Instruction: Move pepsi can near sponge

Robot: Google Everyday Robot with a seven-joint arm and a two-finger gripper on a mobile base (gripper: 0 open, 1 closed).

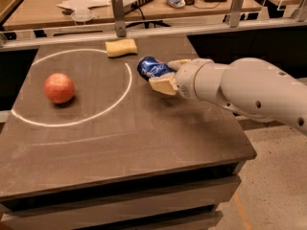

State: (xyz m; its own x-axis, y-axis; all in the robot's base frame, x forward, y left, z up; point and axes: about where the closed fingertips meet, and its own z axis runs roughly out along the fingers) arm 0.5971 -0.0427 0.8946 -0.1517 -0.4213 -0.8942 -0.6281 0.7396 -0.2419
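I should let go of the pepsi can on the table [147, 55], against the end of the pale yellow sponge on the arm's side.
The pepsi can [151, 67] is blue and dented, lying sideways in my gripper [165, 74], which is shut on it and holds it a little above the table. My white arm reaches in from the right. One tan finger [163, 85] shows below the can, the other behind it. The pale yellow sponge [121, 47] lies on the table at the back, a short way up and left of the can, just outside the white circle line.
A red-orange apple [59, 87] sits at the left inside the white circle [125, 87] drawn on the dark table [144, 143]. A metal rail with posts [117, 13] runs along the table's back edge. A cluttered desk stands behind it.
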